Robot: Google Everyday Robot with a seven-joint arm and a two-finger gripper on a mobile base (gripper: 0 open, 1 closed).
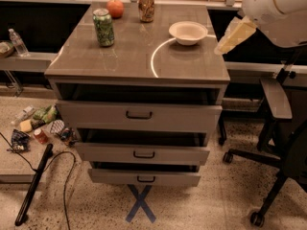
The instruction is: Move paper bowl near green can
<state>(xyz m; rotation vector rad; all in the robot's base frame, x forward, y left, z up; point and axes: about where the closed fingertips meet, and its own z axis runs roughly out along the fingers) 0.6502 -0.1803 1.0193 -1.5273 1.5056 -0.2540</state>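
Next, I close my gripper on the paper bowl's rim (204, 30), at the side farthest from the green can.
The paper bowl (188, 32) is off-white and shallow. It sits upright on the grey countertop (139, 56) at the back right. The green can (103, 27) stands upright at the back left of the same top, far from the bowl. My gripper (233, 36) shows as a yellowish part under the white arm (276, 8) at the upper right. It hangs just off the counter's right edge, to the right of the bowl and apart from it. It holds nothing that I can see.
A brownish-orange can (146, 6) and an orange round fruit (115, 7) stand at the counter's back edge. Three drawers (139, 115) below are partly pulled out. An office chair (278, 128) stands at the right. Snack packets (41, 123) and a black cable (33, 186) lie on the floor at the left.
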